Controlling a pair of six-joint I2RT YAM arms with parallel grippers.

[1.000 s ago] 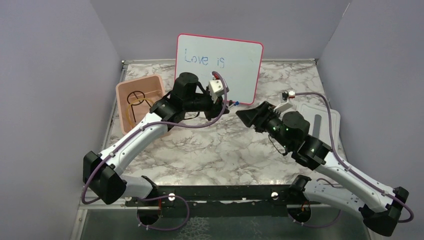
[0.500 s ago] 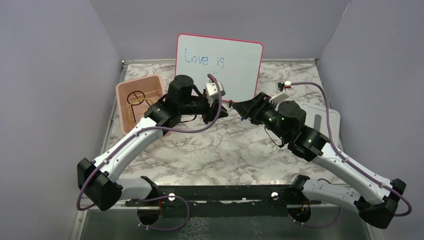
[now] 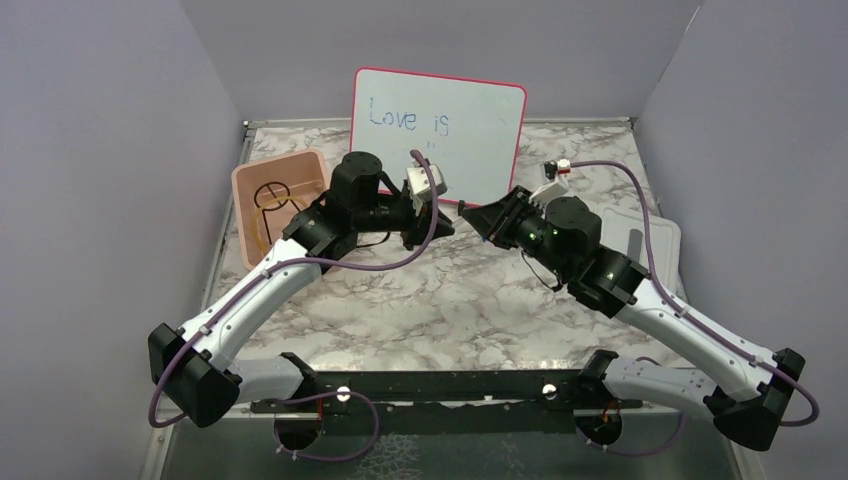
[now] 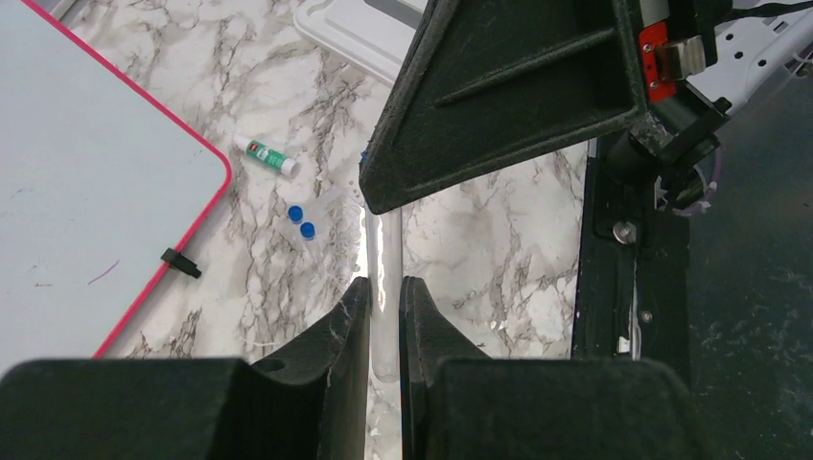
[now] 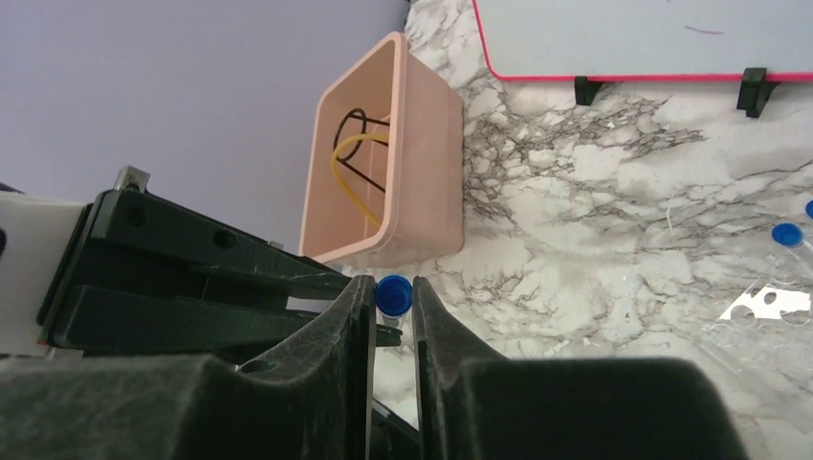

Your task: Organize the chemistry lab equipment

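Note:
I need to release the clear tube from my right gripper in the clear rack (image 3: 474,252) (image 5: 764,264), in line with the other blue-capped tubes.
A clear tube (image 4: 383,249) is clamped in my left gripper (image 4: 383,283), which is shut on its lower end above the marble table. The tube's blue cap (image 5: 393,294) sits between the fingers of my right gripper (image 5: 393,280), and both pads press against it. In the top view the left gripper (image 3: 448,208) and right gripper (image 3: 468,211) meet tip to tip in front of the whiteboard (image 3: 440,120). The black wire ring tripod (image 3: 272,193) and the tan rubber tube (image 3: 262,228) lie inside the pink bin (image 3: 250,200).
A white lid (image 3: 655,245) lies at the right. A small green-labelled glue stick (image 4: 270,156) and two blue-capped clear tubes (image 4: 295,213) are near the whiteboard's corner. Another blue-capped tube (image 5: 788,235) rests on the marble (image 5: 623,249). Purple walls enclose the table.
My right gripper has moved left to meet the left gripper and narrowed its jaws around the tube's blue cap. The left arm shifted slightly left, still holding the tube.

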